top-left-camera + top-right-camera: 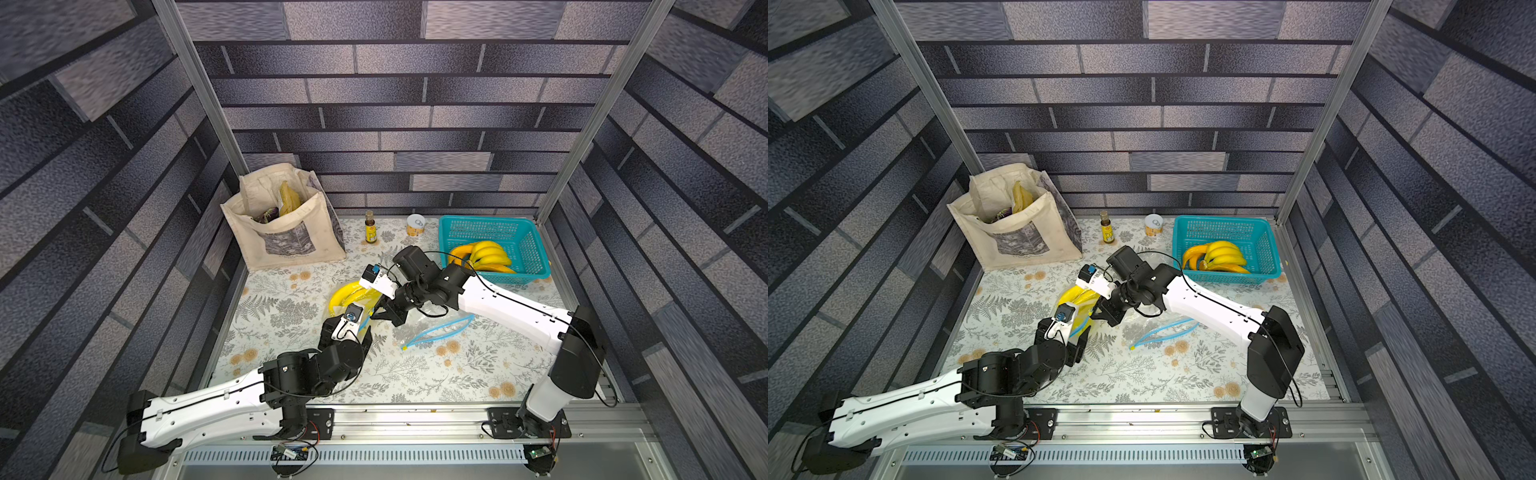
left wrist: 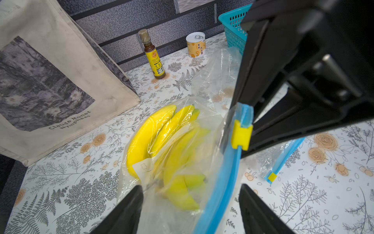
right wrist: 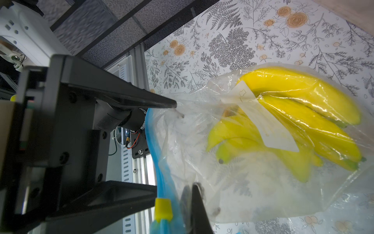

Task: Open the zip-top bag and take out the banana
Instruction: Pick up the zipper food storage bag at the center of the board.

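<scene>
The yellow slider is outside my left gripper's fingers, so next my left gripper pinches the bag's zip strip (image 2: 235, 159) next to it while my right gripper takes hold of the bag's film again.
A clear zip-top bag (image 1: 348, 300) (image 2: 204, 119) lies mid-table with a bunch of yellow bananas (image 2: 159, 137) (image 3: 299, 113) inside. Its blue zip strip (image 2: 224, 182) carries a yellow slider (image 2: 241, 134) (image 3: 163, 206). My right gripper (image 1: 380, 313) (image 3: 191, 195) is shut on the bag's film just beside the slider. The left gripper (image 1: 365, 330) (image 2: 191, 204) stands open, with the zip edge and the bag's mouth end between its wide fingers (image 3: 141, 101). Whether the zip is parted I cannot tell.
A second, empty zip bag (image 1: 436, 328) lies right of the grippers. At the back right, a teal basket (image 1: 528, 249) holds more bananas (image 1: 484, 255). Also at the back are a canvas tote (image 1: 282, 237), a small bottle (image 1: 370, 227) and a can (image 1: 416, 225).
</scene>
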`<action>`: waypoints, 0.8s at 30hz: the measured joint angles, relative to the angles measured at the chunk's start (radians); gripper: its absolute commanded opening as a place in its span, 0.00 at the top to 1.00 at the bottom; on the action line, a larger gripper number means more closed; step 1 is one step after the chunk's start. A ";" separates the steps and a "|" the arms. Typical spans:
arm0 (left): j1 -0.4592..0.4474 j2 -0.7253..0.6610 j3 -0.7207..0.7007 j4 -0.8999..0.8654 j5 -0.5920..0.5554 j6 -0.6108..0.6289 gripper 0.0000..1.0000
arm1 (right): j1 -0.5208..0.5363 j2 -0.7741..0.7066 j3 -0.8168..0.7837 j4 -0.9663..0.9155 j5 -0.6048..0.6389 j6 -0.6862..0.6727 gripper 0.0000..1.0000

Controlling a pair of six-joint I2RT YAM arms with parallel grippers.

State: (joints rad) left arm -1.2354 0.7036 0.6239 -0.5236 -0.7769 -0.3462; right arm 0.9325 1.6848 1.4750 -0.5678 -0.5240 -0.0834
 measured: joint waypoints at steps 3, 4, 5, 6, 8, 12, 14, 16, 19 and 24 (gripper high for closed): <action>-0.002 0.002 0.000 0.005 0.013 0.000 0.23 | -0.006 0.011 0.023 -0.010 0.003 0.010 1.00; -0.002 0.002 0.000 0.005 0.013 -0.001 0.24 | -0.006 0.014 0.027 -0.013 0.002 0.016 1.00; -0.002 0.002 0.000 0.005 0.013 -0.002 0.25 | -0.006 0.017 0.028 -0.013 0.000 0.018 1.00; -0.002 0.002 0.000 0.005 0.010 -0.003 0.28 | -0.006 0.018 0.029 -0.013 -0.003 0.022 1.00; -0.002 0.000 0.000 0.004 0.005 -0.011 0.37 | -0.006 0.019 0.029 -0.018 -0.010 0.026 1.00; 0.013 -0.027 -0.008 0.006 0.003 -0.024 0.56 | -0.006 0.019 0.029 -0.032 -0.021 0.028 1.00; 0.035 -0.042 -0.013 0.007 0.012 -0.028 0.60 | -0.006 0.018 0.029 -0.036 -0.026 0.031 1.00; 0.065 -0.051 -0.016 0.009 0.028 -0.028 0.64 | -0.007 0.018 0.029 -0.036 -0.032 0.035 1.00; 0.108 -0.053 -0.028 0.023 0.070 -0.028 0.73 | -0.006 0.014 0.029 -0.036 -0.036 0.042 1.00; 0.174 -0.053 -0.042 0.053 0.152 -0.025 0.85 | -0.008 0.013 0.029 -0.036 -0.047 0.042 0.99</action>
State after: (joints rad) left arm -1.0615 0.6502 0.5819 -0.4709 -0.6250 -0.3710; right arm 0.9241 1.6978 1.5036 -0.6037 -0.5713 -0.0414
